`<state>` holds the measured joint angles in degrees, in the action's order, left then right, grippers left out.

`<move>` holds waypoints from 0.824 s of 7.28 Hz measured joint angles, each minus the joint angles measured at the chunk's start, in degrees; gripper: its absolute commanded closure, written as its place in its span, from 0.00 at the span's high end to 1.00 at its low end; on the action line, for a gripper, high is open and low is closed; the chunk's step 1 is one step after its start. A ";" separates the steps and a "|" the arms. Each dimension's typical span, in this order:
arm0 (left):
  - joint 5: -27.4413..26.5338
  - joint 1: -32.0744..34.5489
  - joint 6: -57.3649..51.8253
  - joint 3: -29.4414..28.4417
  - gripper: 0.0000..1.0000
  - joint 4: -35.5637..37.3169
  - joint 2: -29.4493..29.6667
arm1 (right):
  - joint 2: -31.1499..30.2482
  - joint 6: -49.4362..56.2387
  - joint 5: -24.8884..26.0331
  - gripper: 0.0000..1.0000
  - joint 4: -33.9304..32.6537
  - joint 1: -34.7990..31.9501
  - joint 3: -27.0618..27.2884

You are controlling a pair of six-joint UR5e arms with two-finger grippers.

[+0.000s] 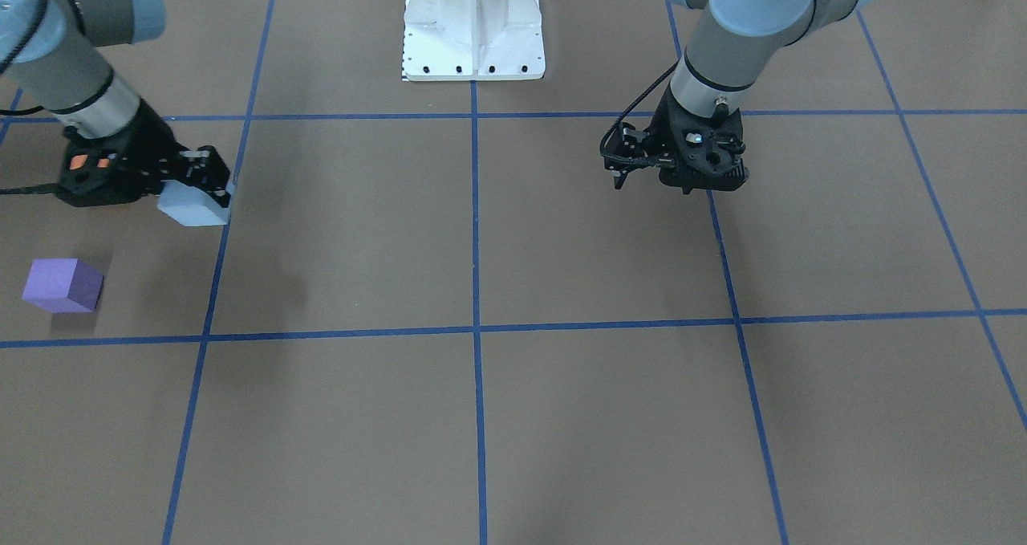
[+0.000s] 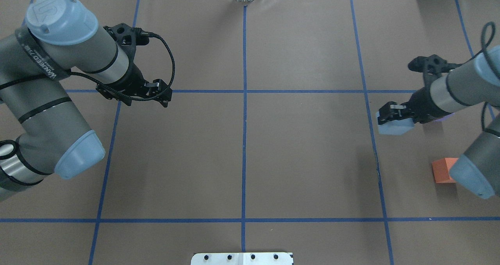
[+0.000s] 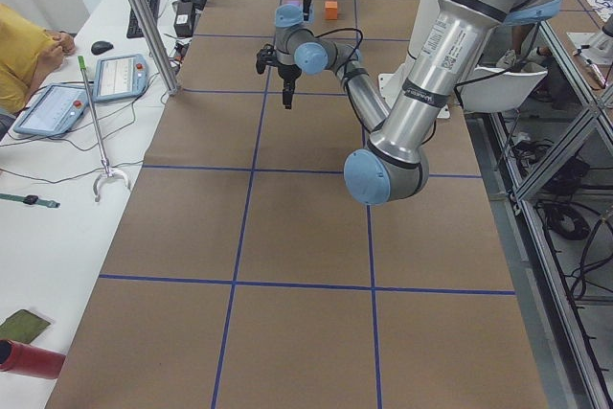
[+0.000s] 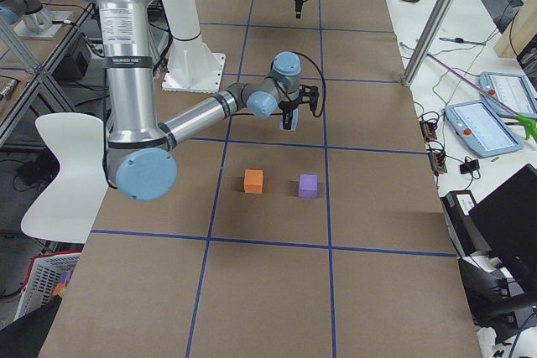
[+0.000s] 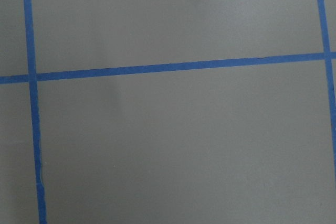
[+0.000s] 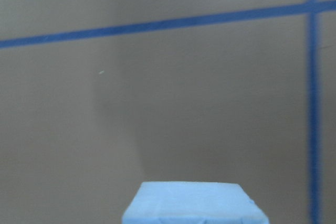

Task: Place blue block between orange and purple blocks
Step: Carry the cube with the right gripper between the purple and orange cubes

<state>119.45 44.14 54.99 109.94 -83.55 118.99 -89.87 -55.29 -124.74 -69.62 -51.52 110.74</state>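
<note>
Next, I set the light blue block down with my right gripper in the table gap point(image 1: 85, 228) between the purple block and the orange block.
My right gripper point(image 1: 213, 189) is shut on the light blue block point(image 1: 191, 207) and holds it above the table; the block also shows in the overhead view point(image 2: 393, 127), the right wrist view point(image 6: 194, 204) and the right side view point(image 4: 285, 121). The purple block point(image 1: 62, 286) and the orange block point(image 4: 253, 180) lie side by side with a gap between them, nearer the table's end than the gripper. In the overhead view the orange block point(image 2: 443, 170) is partly covered by my right arm. My left gripper point(image 1: 619, 180) hangs open and empty over bare table.
The robot's white base plate point(image 1: 473, 27) stands at the middle of the robot's edge. Blue tape lines point(image 1: 475, 224) divide the brown table into squares. Operators' tablets and cables point(image 4: 482, 111) lie on the white bench beyond the edge opposite the robot's base plate.
</note>
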 measured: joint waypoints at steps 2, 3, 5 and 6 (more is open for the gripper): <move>0.03 -0.18 1.37 0.24 1.00 -0.03 0.15 | -7.37 8.32 -1.16 0.00 0.90 -4.71 -1.85; 0.02 -0.29 1.76 0.28 1.00 -0.03 0.20 | -8.48 9.14 -1.18 0.00 1.57 -5.13 -3.58; 0.00 -0.39 2.01 0.30 1.00 -0.03 0.26 | -8.61 8.85 -1.13 0.00 5.59 -5.16 -8.11; 0.00 -0.42 2.04 0.29 1.00 -0.03 0.26 | -8.37 7.75 -1.08 0.00 7.29 -5.12 -9.86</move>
<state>119.44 43.72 57.03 110.23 -83.58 119.25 -98.24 -47.54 -125.82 -62.33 -56.65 100.88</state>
